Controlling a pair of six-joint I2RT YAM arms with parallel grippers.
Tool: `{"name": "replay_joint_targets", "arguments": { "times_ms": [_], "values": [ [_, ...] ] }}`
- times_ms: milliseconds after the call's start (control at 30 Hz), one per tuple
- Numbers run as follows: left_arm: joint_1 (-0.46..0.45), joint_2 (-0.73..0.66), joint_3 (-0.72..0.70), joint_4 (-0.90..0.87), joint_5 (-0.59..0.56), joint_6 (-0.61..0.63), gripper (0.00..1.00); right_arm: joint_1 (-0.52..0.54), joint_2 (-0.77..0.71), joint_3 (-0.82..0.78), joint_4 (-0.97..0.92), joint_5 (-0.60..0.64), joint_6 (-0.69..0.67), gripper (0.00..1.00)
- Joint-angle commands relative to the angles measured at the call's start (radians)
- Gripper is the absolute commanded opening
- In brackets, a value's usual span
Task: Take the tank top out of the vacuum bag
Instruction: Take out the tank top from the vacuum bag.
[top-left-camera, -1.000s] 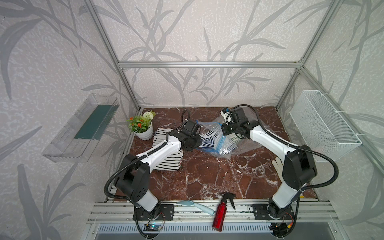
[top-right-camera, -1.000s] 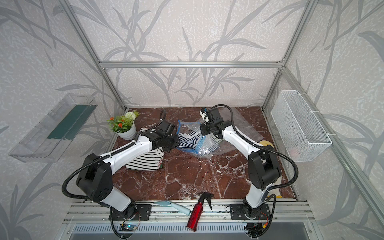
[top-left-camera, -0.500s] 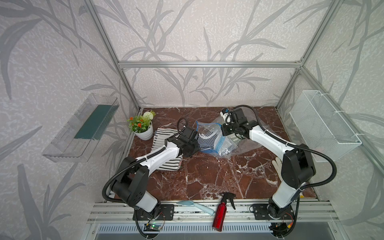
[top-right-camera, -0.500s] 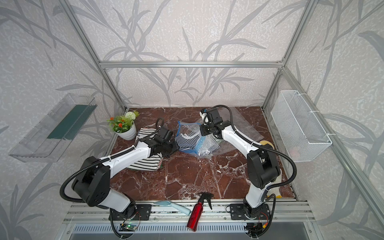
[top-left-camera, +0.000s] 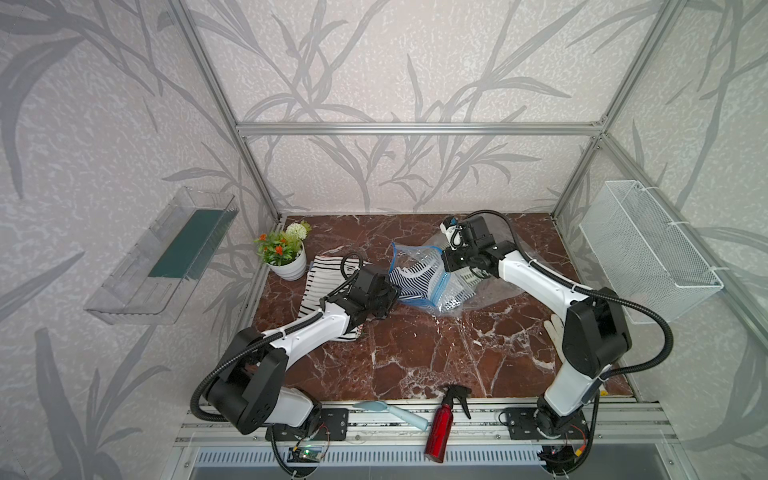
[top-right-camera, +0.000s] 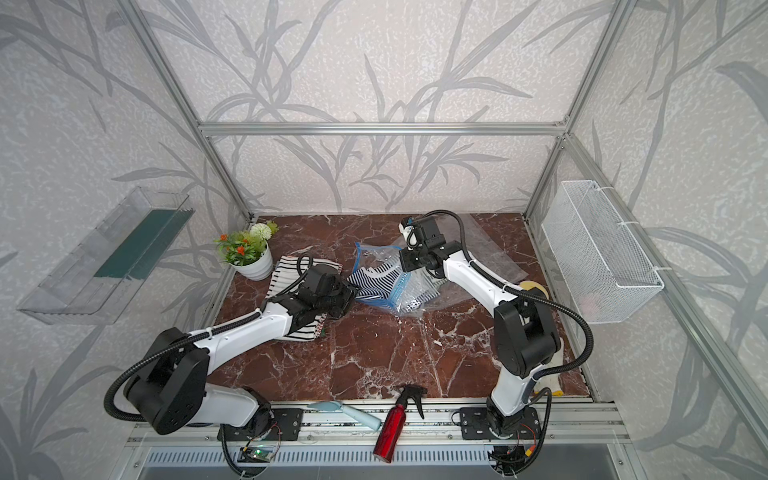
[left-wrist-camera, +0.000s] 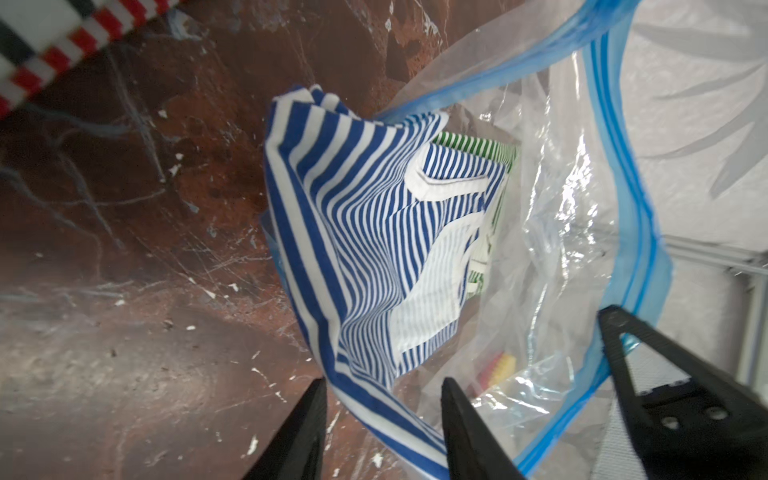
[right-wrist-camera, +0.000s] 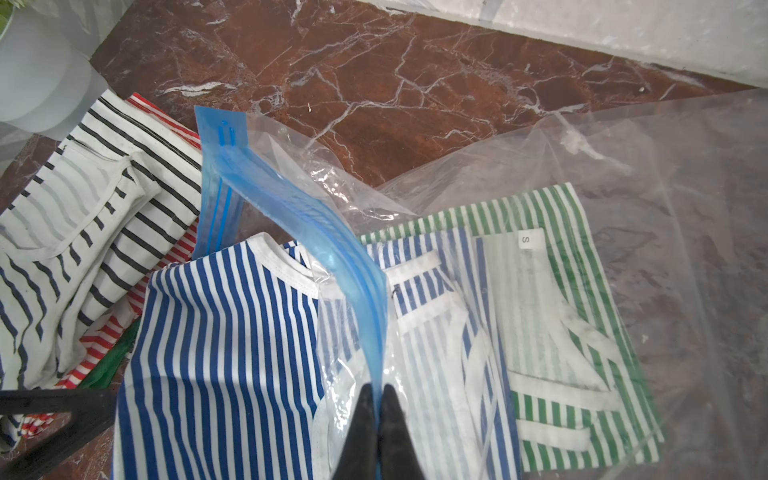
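Next, my left gripper pinches a fold along the tank top's edge (left-wrist-camera: 342, 364) before lifting the tank top clear, because the tank top's hem runs loose between its open fingers.
The vacuum bag (top-left-camera: 457, 293) lies crumpled at mid-table, clear, with a blue zip strip (right-wrist-camera: 291, 208) round its mouth. A blue-and-white striped tank top (left-wrist-camera: 353, 216) hangs halfway out of that mouth, seen in both top views (top-right-camera: 374, 284). My left gripper (left-wrist-camera: 383, 382) is open at the mouth; the top's hem runs loose between its fingers, unpinched. My right gripper (right-wrist-camera: 377, 388) is shut on the zip strip and holds the upper lip up. A green-striped top (right-wrist-camera: 582, 332) lies deeper inside the bag.
Black-and-white and red-striped tops (top-left-camera: 328, 282) are piled under my left arm, beside a potted plant (top-left-camera: 286, 257). A red spray bottle (top-left-camera: 440, 424) and a pale blue brush (top-left-camera: 390, 411) lie on the front rail. A wire basket (top-left-camera: 648, 253) hangs on the right wall.
My left gripper, shut a second ago, has opened and let the blue-striped top go, and it has drawn back slightly toward the front. The right gripper has kept its hold.
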Motion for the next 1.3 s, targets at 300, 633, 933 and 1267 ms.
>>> {"name": "replay_joint_targets", "arguments": {
  "times_ms": [300,633,933,1267],
  "values": [
    [0.019,-0.03,0.01,-0.04,0.042,-0.331,0.45,-0.006,0.024,0.015,-0.018,-0.016,-0.012,0.0],
    [0.044,0.075,0.035,0.012,0.08,-0.347,0.44,-0.006,0.022,0.016,-0.024,-0.013,-0.016,0.0],
    [0.058,0.12,0.05,-0.003,0.074,-0.337,0.42,-0.008,0.025,0.016,-0.021,-0.018,-0.016,0.0],
    [0.067,0.195,0.087,0.036,0.109,-0.318,0.2,-0.012,0.027,0.014,-0.021,-0.018,-0.019,0.0]
  ]
}}
